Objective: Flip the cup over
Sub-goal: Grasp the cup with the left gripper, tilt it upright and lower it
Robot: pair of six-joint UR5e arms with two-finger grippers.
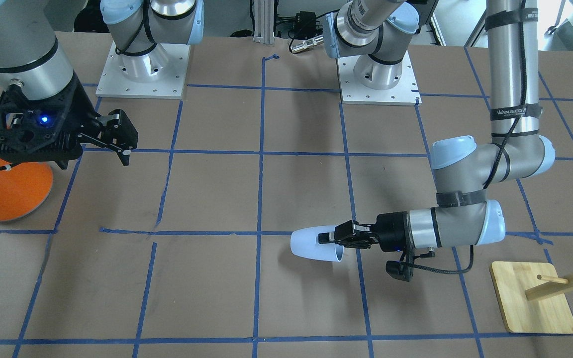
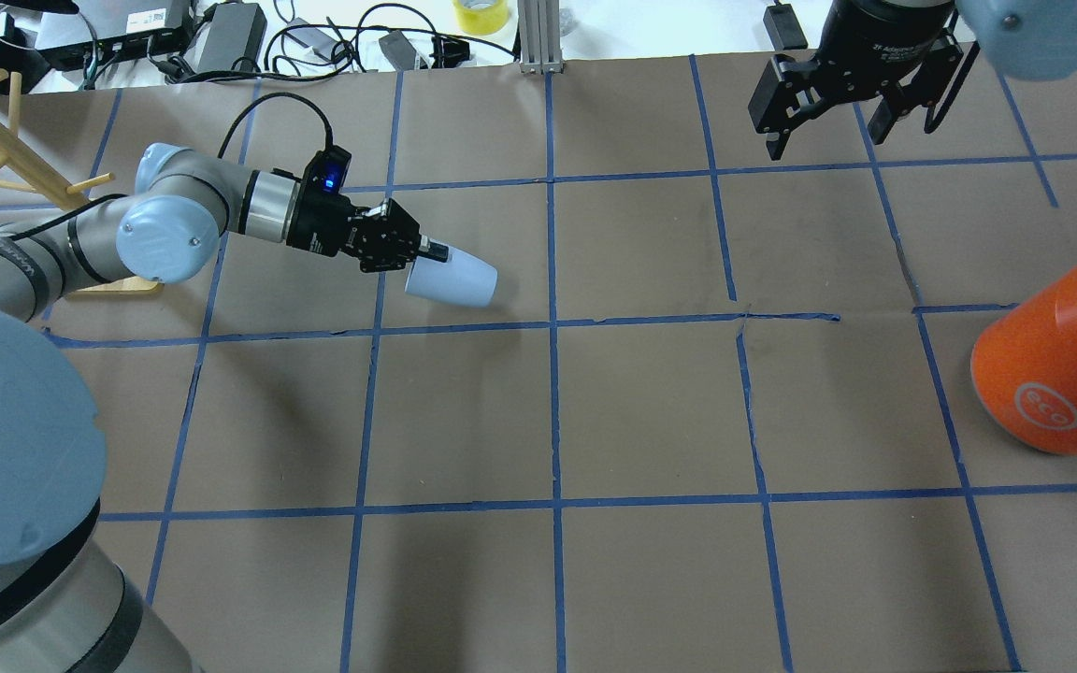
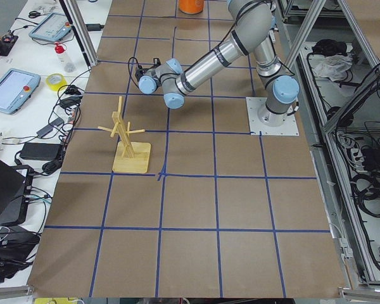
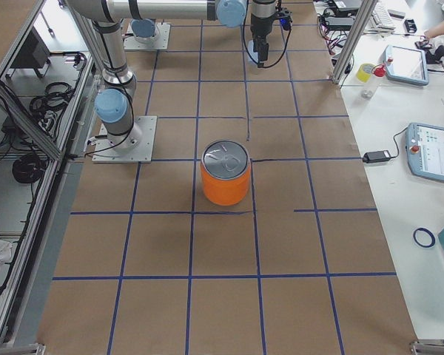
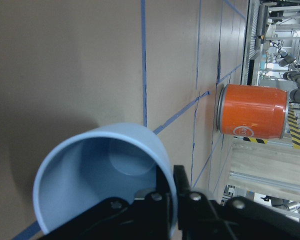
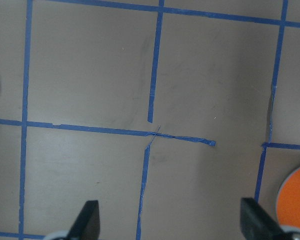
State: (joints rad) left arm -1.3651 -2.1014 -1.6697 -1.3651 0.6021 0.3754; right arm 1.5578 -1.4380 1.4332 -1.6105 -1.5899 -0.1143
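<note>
My left gripper needs to let go of the cup on the table, inside the blue-taped square [image 1: 420,289] beside the wooden mug stand.
The cup [image 1: 313,244] is a small pale blue tumbler held on its side, its mouth toward my left gripper. My left gripper [image 1: 330,238] is shut on its rim, one finger inside and one outside. The overhead view shows the cup [image 2: 455,279] sticking out sideways from the left gripper [image 2: 428,252]. The left wrist view looks into the cup's open mouth [image 5: 102,175], with the rim pinched at the lower right. My right gripper [image 1: 120,136] is open and empty, hanging high above the table; it also shows in the overhead view [image 2: 842,112].
A big orange can [image 2: 1057,365] with a silver top [image 1: 5,186] stands on the table's right side, near my right arm. A wooden mug stand [image 1: 535,296] stands beside my left arm. Cables and chargers lie beyond the far table edge [image 2: 314,42].
</note>
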